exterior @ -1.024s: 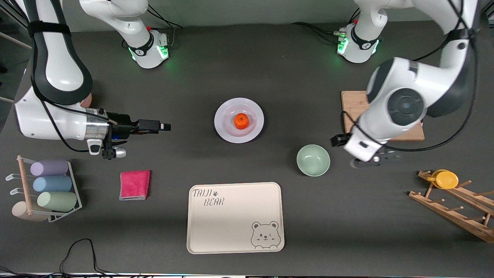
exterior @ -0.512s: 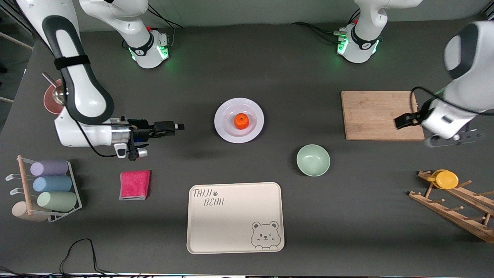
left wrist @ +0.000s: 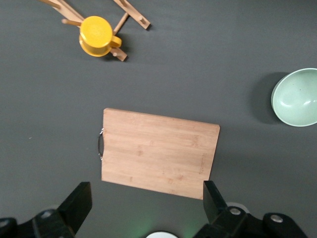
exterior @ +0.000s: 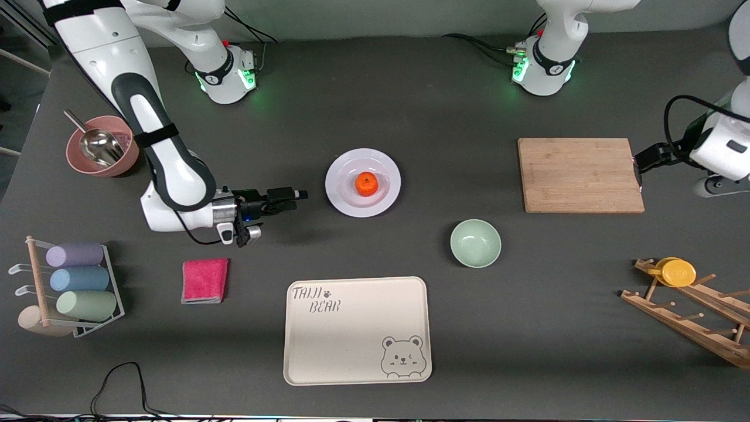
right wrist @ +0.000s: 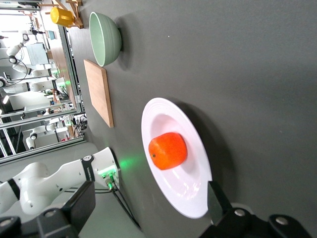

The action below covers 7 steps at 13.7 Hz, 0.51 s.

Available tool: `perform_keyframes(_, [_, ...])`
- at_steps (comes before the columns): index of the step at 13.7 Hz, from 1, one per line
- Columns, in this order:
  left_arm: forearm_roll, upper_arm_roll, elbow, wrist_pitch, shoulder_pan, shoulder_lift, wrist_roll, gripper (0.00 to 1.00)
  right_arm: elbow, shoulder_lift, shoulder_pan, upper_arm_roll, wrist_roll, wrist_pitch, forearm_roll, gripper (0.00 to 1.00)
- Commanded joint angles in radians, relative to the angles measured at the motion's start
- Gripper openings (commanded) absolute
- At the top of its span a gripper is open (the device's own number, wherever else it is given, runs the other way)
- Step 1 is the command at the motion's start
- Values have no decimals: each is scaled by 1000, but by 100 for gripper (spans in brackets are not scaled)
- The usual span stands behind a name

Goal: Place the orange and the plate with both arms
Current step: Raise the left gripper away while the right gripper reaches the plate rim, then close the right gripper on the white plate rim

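Observation:
Next, my right gripper grabs the white plate, closing on the plate's rim point(exterior: 328, 193) point(right wrist: 199, 215) at the side of the plate that faces this gripper.
The white plate point(exterior: 363, 202) sits mid-table, and the orange point(exterior: 366, 183) rests in its well. The right wrist view shows the same plate point(right wrist: 163, 119) and orange point(right wrist: 168, 150) close ahead. My right gripper point(exterior: 297, 193) lies level and low, pointing at the plate's rim from the right arm's end with a short gap. It is open and holds nothing, and in its own view point(right wrist: 148, 194) the rim sits close to one finger. My left gripper point(exterior: 644, 159) hangs open and empty point(left wrist: 146, 193) over the end of the cutting board toward the left arm.
A wooden cutting board point(exterior: 580, 174) lies toward the left arm's end. Nearer the camera are a mint bowl point(exterior: 475, 243) and a cream bear tray point(exterior: 357, 331). Also here are a pink cloth point(exterior: 204, 280), a cup rack point(exterior: 70, 287), a pink bowl with scoop point(exterior: 102, 146) and a yellow cup on a wooden rack point(exterior: 679, 272).
The right gripper has advanced toward the plate, still open. The left arm has pulled back from beside the mint bowl to the board's outer end.

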Motion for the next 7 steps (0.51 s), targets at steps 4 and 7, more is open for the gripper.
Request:
perform_keyframes(4, [19, -26, 161, -138, 14, 138, 31, 100, -44, 87, 41, -3, -243, 37, 154, 100])
perform_keyframes(7, [17, -33, 148, -141, 0, 147, 31, 100, -43, 133, 39, -3, -306, 39, 164, 100])
